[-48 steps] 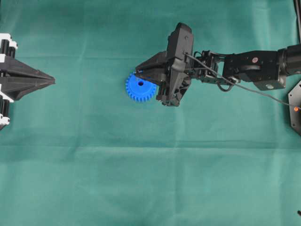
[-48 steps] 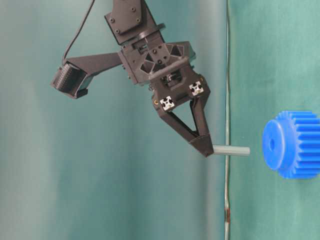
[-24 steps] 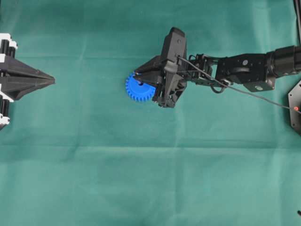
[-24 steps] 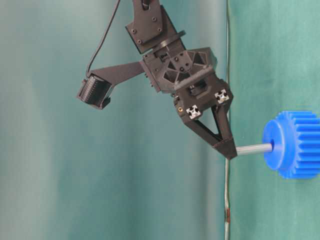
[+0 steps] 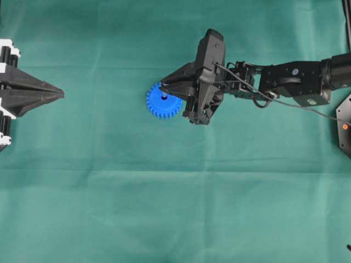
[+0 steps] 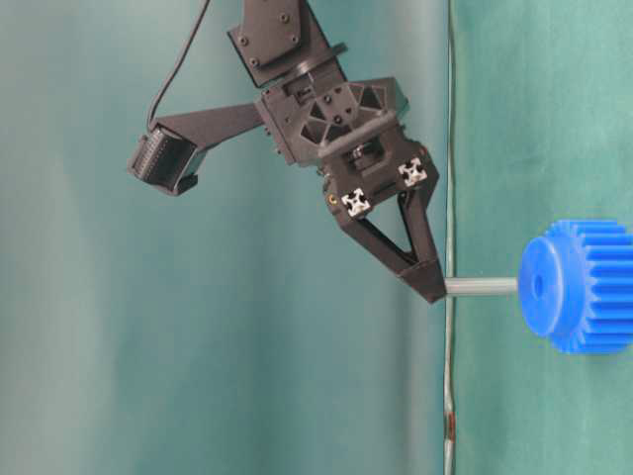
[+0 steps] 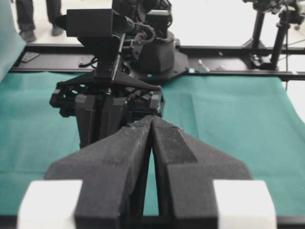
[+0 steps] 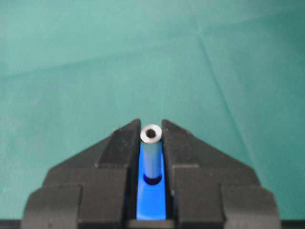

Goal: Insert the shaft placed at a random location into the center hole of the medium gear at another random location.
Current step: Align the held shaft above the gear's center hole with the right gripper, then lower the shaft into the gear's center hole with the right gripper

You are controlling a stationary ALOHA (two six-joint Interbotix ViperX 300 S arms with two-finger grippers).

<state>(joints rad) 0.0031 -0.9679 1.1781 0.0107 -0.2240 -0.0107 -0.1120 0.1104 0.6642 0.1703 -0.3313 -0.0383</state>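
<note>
The grey shaft will stand upright in the dark center hole of the blue medium gear [image 5: 164,96] [image 8: 153,179] after my right gripper lets it go.
The blue medium gear [image 5: 164,102] lies flat on the green cloth. My right gripper [image 6: 433,290] hangs over it, shut on the top end of the thin grey shaft [image 6: 482,287], which points straight at the gear [image 6: 584,287]. In the table-level view the shaft's free end reaches the hub's edge, and the center hole [image 6: 539,285] still shows. In the right wrist view the shaft [image 8: 152,152] stands between the fingertips of the gripper [image 8: 151,126], its lower end over the dark center hole [image 8: 152,180]. My left gripper [image 5: 61,95] rests shut at the far left, empty.
The right arm [image 5: 290,81] stretches in from the right edge, with a cable along it. A black base plate [image 5: 344,123] sits at the right edge. Dark frame rails [image 7: 228,50] run beyond the cloth's far edge.
The right gripper carried the shaft toward the gear until its tip met the center hole half a second ago, then drew back a little. The left gripper stayed put.
</note>
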